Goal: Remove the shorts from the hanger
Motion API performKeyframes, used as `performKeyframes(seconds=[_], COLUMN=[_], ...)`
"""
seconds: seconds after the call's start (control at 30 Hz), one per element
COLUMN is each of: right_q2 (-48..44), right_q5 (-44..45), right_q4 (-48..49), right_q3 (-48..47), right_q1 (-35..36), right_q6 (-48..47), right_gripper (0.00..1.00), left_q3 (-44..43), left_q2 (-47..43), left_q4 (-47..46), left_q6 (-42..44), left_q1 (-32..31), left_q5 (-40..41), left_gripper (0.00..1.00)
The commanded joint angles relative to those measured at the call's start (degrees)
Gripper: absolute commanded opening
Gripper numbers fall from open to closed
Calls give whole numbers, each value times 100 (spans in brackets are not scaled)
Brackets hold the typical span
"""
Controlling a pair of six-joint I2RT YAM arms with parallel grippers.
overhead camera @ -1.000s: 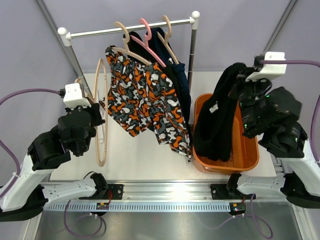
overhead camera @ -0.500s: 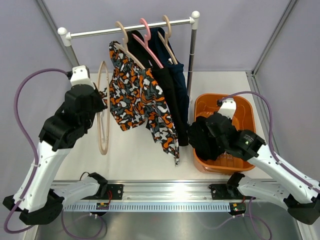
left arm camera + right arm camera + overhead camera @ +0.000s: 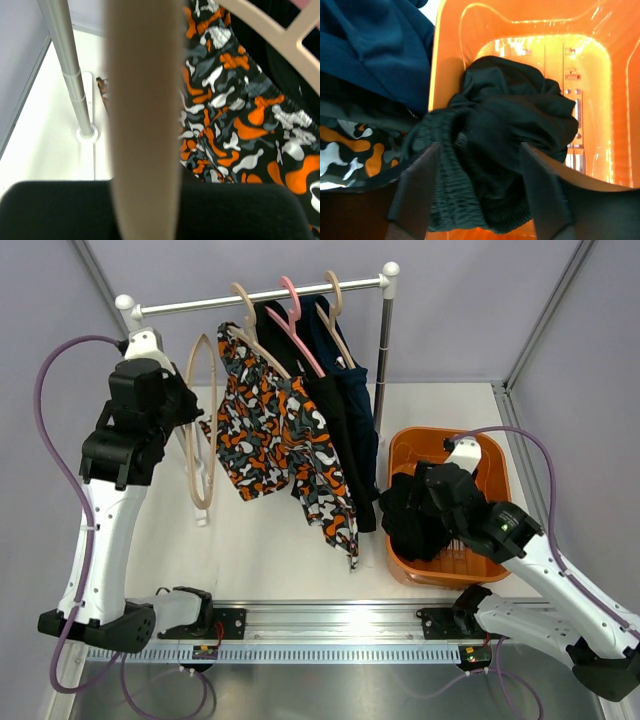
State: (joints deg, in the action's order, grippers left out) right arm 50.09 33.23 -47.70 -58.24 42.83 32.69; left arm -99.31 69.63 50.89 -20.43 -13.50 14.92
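Note:
The empty beige hanger, now raised near the rail's end, will be released by my left gripper on the bare rail (image 3: pixel 169 309) between the rail's white end and the patterned shorts.
Three shorts hang on hangers from the rail (image 3: pixel 260 298): patterned orange, black and white shorts (image 3: pixel 275 440), black shorts (image 3: pixel 335 410) and navy shorts (image 3: pixel 360 400). A second pair of black shorts (image 3: pixel 410 520) lies crumpled in the orange basket (image 3: pixel 445 433). My right gripper (image 3: pixel 425 505) hovers over it, open, with the black shorts (image 3: pixel 505 130) loose below its fingers (image 3: pixel 415 195). My left gripper (image 3: pixel 185 410) is raised near the rail's left end, shut on a bare beige hanger (image 3: pixel 200 460). That hanger (image 3: pixel 145 100) fills the left wrist view, the patterned shorts (image 3: pixel 235 110) behind it.
The rack's left post (image 3: pixel 70 75) stands close beside the held hanger, and its right post (image 3: pixel 383 350) rises between the hung shorts and the basket. Grey walls close in at the back and both sides. The navy shorts (image 3: pixel 375 45) hang just left of the basket's rim (image 3: pixel 435 75).
My right gripper has lowered the black shorts into the basket and opened, letting them go. My left arm has moved the bare hanger back toward the rail's left end.

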Motion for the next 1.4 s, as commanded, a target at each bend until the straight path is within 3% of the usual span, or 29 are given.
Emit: performKeyframes(seconds=[0.0,0.33,0.93,1.2,1.37], right_q2=[-122,-201,107,212,203], right_q5=[-159,-124,-432,-581,-643], right_q4=[270,402,798,842,833], right_q3=[-565,-1234,-1410,-1401,-1348], right_q1=[-38,-38,-38,-46,-38], right_q6=[-218,-737,-1089,-1063,-1010], right_gripper=[76,82,83,82,81], left_q3=[-273,-906,-2734,-2761,-2155], left_q2=[86,894,2432,2837,2539], left_q4=[-632,-818,-177,43,-114], left_q6=[214,302,583,654,619], left_q1=[365,805,814,857,857], left_q5=[-1042,-1632,-1018,-877,-868], left_gripper=[0,0,0,0,0])
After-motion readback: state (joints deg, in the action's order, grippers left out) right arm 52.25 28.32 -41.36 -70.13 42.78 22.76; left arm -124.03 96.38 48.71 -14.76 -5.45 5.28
